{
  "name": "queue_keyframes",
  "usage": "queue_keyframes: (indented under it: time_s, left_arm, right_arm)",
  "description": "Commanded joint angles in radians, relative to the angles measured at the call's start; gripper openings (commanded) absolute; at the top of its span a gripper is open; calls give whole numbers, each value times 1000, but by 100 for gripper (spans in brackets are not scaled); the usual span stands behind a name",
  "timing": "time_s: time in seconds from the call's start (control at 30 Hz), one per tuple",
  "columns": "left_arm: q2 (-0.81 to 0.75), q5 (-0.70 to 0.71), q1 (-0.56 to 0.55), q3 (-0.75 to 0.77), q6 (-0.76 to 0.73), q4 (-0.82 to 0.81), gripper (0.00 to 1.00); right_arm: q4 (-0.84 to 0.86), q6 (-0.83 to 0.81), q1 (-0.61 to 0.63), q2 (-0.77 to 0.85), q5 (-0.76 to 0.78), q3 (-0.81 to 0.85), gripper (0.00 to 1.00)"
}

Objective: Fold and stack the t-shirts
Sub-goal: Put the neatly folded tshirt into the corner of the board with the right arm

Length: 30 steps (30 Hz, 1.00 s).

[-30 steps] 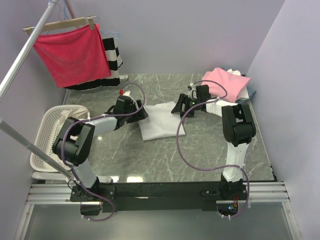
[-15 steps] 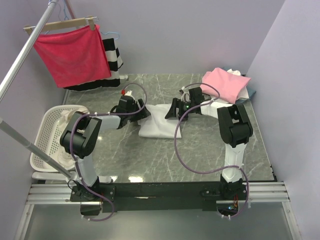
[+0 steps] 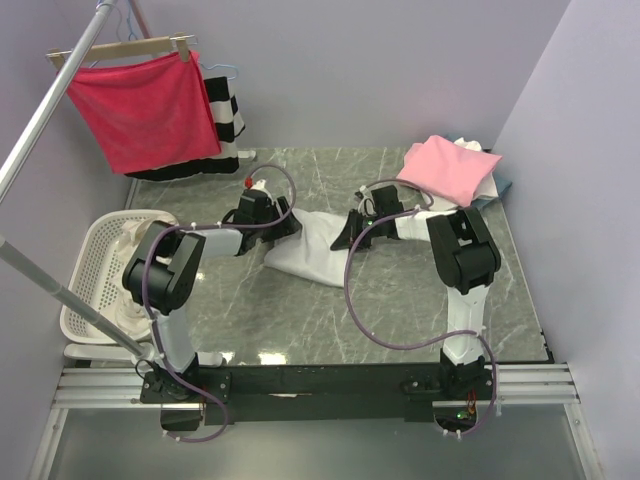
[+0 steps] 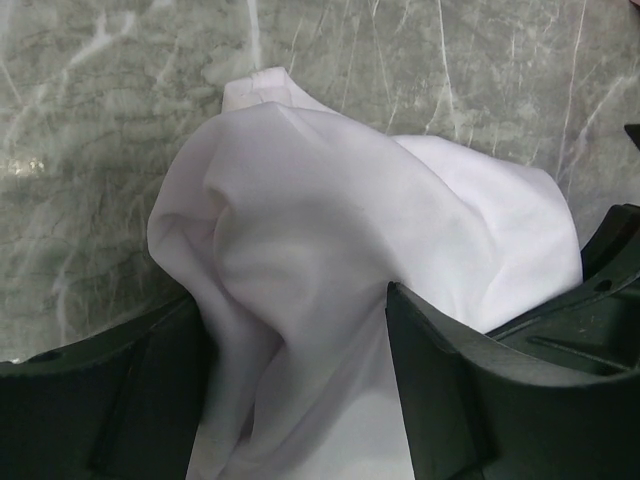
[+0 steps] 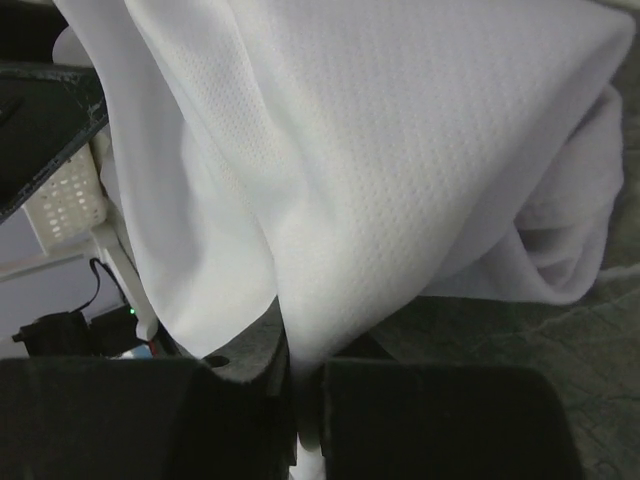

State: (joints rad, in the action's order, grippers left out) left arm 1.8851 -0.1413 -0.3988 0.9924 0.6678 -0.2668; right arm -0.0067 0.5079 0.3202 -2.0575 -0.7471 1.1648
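Note:
Next, my right gripper lets go of the white t-shirt on top of the pink t-shirt (image 3: 455, 166) that covers the back pile.
A white t-shirt (image 3: 312, 255) lies bunched on the marble table between my two grippers. My left gripper (image 3: 288, 228) is at its left edge; in the left wrist view the left gripper (image 4: 300, 390) stands open, its fingers (image 4: 470, 390) wide apart with the white t-shirt (image 4: 350, 230) folded loosely between them. My right gripper (image 3: 343, 238) is at the shirt's right edge. In the right wrist view the right gripper (image 5: 305, 390) is shut on a pinched fold of the white t-shirt (image 5: 400, 150), which hangs up and away from the jaws. A pink t-shirt (image 3: 447, 165) tops a pile at the back right.
A white basket (image 3: 90, 270) holding cloth stands at the left table edge. A red cloth (image 3: 145, 105) on a wooden hanger and a striped garment (image 3: 226, 115) hang from the rail at the back left. The right wall runs close to the pile.
Both grippers have moved in onto the white t-shirt. The right gripper has shut on its edge, and the shirt has been lifted and bunched, its near edge sliding left.

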Motion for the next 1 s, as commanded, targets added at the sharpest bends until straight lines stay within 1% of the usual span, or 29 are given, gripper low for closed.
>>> queue_keyframes:
  time_s: [0.0, 0.07, 0.13, 0.17, 0.23, 0.3, 0.33, 0.37, 0.4, 0.43, 0.47, 0.53, 0.57, 0.63, 0.67, 0.73, 0.8, 0.83, 0.87, 0.93, 0.97]
  left_arm:
    - [-43, 32, -5, -61, -30, 116, 72]
    - [-55, 42, -5, -70, -34, 124, 73]
    - [-75, 43, -5, -75, -42, 130, 73]
    - [-80, 45, -5, -77, -45, 133, 73]
    - [-96, 42, -5, -71, -53, 141, 74]
    - [-107, 40, -5, -55, -59, 146, 75]
    - [-109, 39, -5, -46, -66, 156, 75]
    - [-110, 36, -5, -38, -71, 161, 75]
    - [-113, 23, -5, -22, -80, 164, 75]
    - [-116, 19, -5, -14, -82, 164, 75]
    - [-118, 14, -5, -8, -85, 166, 75]
    - [-121, -1, -5, 15, -92, 169, 75]
    - [-116, -7, -5, 21, -96, 170, 75]
    - [-110, -27, -5, 41, -105, 172, 75]
    - [-109, -29, -5, 48, -105, 173, 75]
    - [-109, -34, -3, 51, -108, 170, 75]
    - [-106, -40, -3, 51, -108, 164, 75]
    - [-103, -44, -3, 49, -106, 163, 75]
    - [-98, -53, -3, 48, -105, 159, 75]
    - [-89, -66, -3, 49, -102, 150, 75]
    - [-77, -78, -3, 58, -102, 152, 75]
  right_arm:
    - [-4, -12, -12, 77, 147, 28, 0]
    - [-57, -40, -29, 100, 198, 71, 0]
    - [-96, -61, -41, 108, 221, 153, 0]
    - [-133, -71, -55, 103, 236, 215, 0]
    - [-200, -92, -69, 83, 245, 287, 0]
    - [-245, -109, -89, 48, 253, 406, 0]
    - [-298, -126, -98, 33, 255, 450, 0]
    - [-318, -132, -104, 8, 256, 535, 0]
    - [-343, -147, -124, -9, 276, 585, 0]
    - [-404, -155, -133, -27, 284, 639, 0]
    - [-430, -163, -145, -64, 290, 748, 0]
    - [-520, -178, -184, -113, 322, 873, 0]
    - [-542, -183, -199, -159, 334, 985, 0]
    - [-608, -186, -249, -202, 363, 1088, 0]
    - [-610, -186, -268, -214, 374, 1134, 0]
    - [-575, -177, -315, -202, 420, 1116, 0]
    - [-538, -163, -371, -159, 439, 1038, 0]
    - [-489, -163, -406, -141, 457, 1002, 0]
    - [-466, -163, -424, -116, 492, 934, 0]
    - [-438, -158, -460, -105, 511, 889, 0]
    - [-420, -158, -486, -81, 537, 824, 0]
